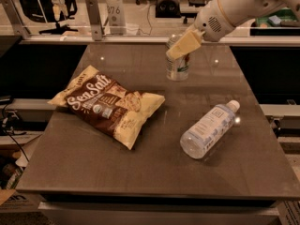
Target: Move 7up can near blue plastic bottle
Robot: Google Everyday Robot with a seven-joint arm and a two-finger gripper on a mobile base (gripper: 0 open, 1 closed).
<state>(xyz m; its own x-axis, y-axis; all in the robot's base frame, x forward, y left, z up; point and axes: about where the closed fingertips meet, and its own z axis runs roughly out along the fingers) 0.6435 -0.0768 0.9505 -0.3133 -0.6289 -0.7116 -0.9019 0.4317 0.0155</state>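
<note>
Next, my gripper releases the 7up can just behind the blue plastic bottle's middle (200, 108), on the side that faces toward the chip bag.
The 7up can (177, 65), small and silver with green and red marks, is upright at the far middle of the dark table (154, 172). My gripper (181, 47) comes in from the upper right and is shut on the can's upper part, with one cream finger (183, 43) across its top. I cannot tell whether the can touches the table. The blue plastic bottle (208, 129) is clear with a pale label and white cap. It lies on its side at the right, nearer the front and well apart from the can.
A brown and cream Sea Salt chip bag (108, 104) lies flat on the left half of the table. A rail with metal posts (93, 18) runs behind the far edge. The table's right edge (276, 139) is close to the bottle.
</note>
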